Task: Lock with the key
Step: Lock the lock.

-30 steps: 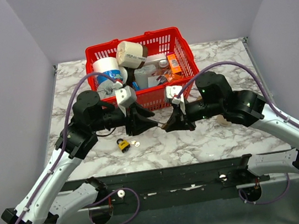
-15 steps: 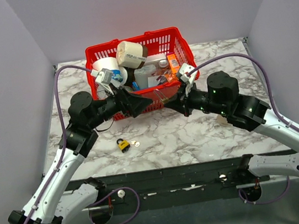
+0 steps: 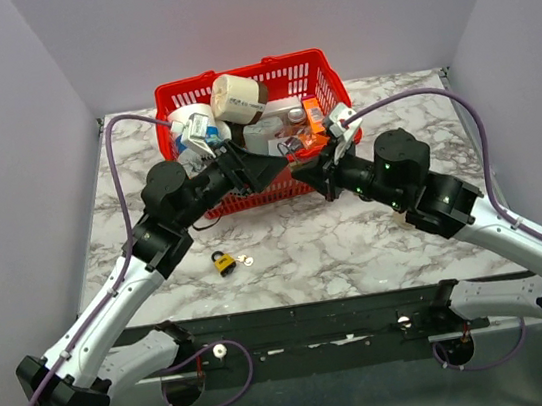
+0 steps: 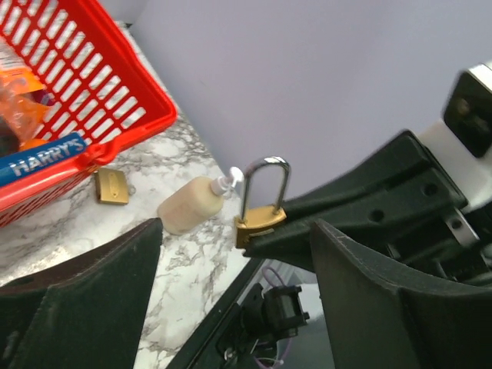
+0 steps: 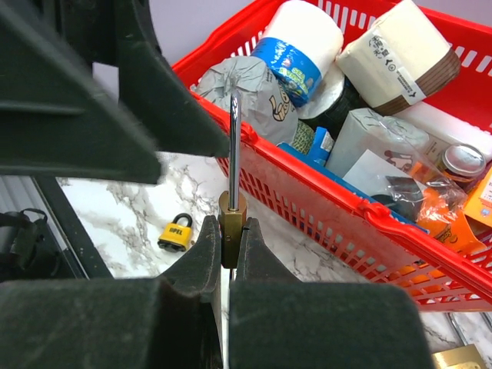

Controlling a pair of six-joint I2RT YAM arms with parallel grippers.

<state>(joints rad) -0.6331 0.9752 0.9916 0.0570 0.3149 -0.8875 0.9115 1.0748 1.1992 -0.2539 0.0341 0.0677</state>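
My right gripper is closed on the brass padlock's body, so next my left gripper grabs the silver shackle [image 5: 234,146] to free my right gripper to grip the padlock's key.
My right gripper [image 5: 231,240] is shut on a brass padlock [image 5: 231,219] whose silver shackle [image 5: 234,146] stands up, and holds it in the air in front of the basket. The same padlock [image 4: 261,219] shows in the left wrist view, pinched in the right gripper's dark fingers. My left gripper [image 4: 238,296] is open and empty, pointing at the padlock from close by. In the top view the two grippers, left [image 3: 269,171] and right [image 3: 309,170], meet tip to tip. A yellow padlock [image 3: 223,262] lies on the marble with small silvery keys [image 3: 247,260] beside it.
A red basket [image 3: 317,60] full of rolls, tape and packets stands right behind the grippers. A cream bottle [image 4: 188,206] and another brass padlock [image 4: 112,186] lie on the marble at the right. The table's front edge [image 3: 296,308] runs below.
Both grippers have moved back towards the basket front, still facing each other. The right gripper kept hold of the brass padlock.
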